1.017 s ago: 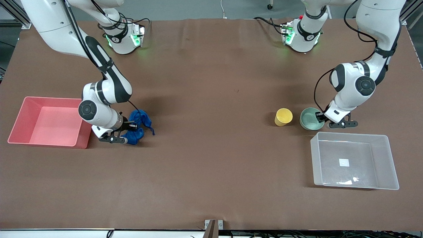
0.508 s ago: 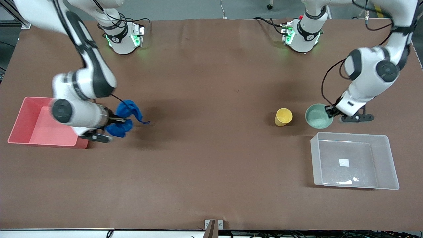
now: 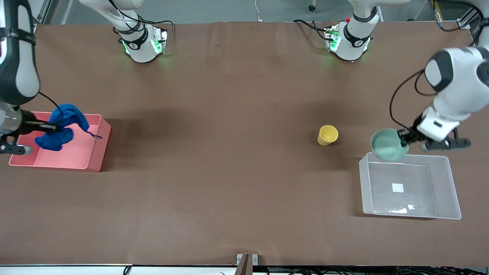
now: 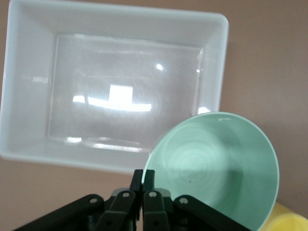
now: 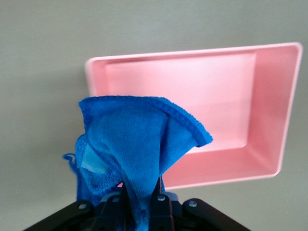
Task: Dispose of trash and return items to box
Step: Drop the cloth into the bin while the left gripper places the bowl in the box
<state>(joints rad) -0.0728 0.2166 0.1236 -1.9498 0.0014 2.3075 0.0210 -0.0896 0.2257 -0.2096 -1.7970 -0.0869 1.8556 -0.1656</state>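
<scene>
I need to let go of the mint-green bowl, now tilted over the box's edge, with my left gripper on top of the white label inside the clear-white box (image 3: 392, 184) (image 4: 131, 93).
My right gripper (image 3: 51, 127) is shut on the royal-blue rag (image 3: 61, 127) and holds it in the air over the pink bin (image 3: 97, 149). The rag (image 5: 134, 149) hangs bunched from the fingers, its thin string dangling. My left gripper (image 3: 403, 137) is shut on the rim of the mint-green bowl (image 3: 387, 145) and holds it tilted over the edge of the clear-white box (image 3: 445, 187). In the left wrist view the bowl (image 4: 216, 163) is over the box (image 4: 29, 96) with its white label (image 4: 121, 92). The yellow cup (image 3: 327, 135) stands on the table beside the box.
The pink bin (image 5: 269, 115) stands at the right arm's end of the table, the clear box at the left arm's end. Brown cloth covers the table (image 3: 229, 172) between them.
My right gripper lifted the rag off the table and carried it over the pink bin. My left gripper lifted the bowl and carried it to the clear box's edge.
</scene>
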